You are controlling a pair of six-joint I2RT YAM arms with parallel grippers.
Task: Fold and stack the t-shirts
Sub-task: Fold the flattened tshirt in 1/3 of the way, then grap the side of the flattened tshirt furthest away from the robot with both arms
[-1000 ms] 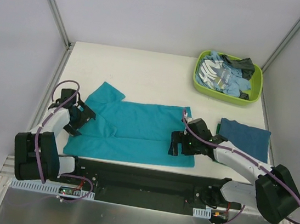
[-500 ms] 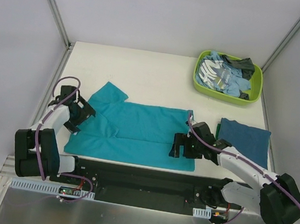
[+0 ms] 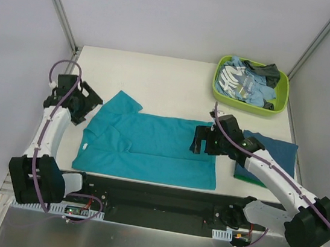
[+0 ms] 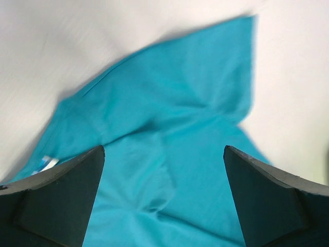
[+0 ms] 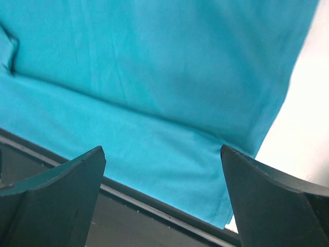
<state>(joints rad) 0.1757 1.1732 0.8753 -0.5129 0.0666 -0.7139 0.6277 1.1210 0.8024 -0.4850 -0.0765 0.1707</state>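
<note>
I will close my left gripper on the far corner (image 3: 121, 92) (image 4: 252, 19) of the bright teal t-shirt's sleeve, the one that points to the back of the table.
A bright teal t-shirt (image 3: 149, 149) lies flat near the table's front edge, its near long side folded over and one sleeve pointing to the back left. My left gripper (image 3: 88, 102) is open and empty above the shirt's left sleeve (image 4: 175, 103). My right gripper (image 3: 197, 145) is open and empty above the shirt's right end (image 5: 169, 67). A folded darker blue-teal shirt (image 3: 273, 155) lies on the table at the right, with a green one just showing under it. Light blue printed and dark grey shirts (image 3: 244, 79) lie in the tub.
A lime-green plastic tub (image 3: 282, 97) stands at the back right corner. The black strip of the arm mount (image 3: 161, 196) runs along the table's near edge and also shows in the right wrist view (image 5: 128, 216). White walls close in the table on three sides.
Both grippers have lifted off the teal shirt and moved away from the near edge. The left one went up and back left, the right one back over the shirt's right end.
</note>
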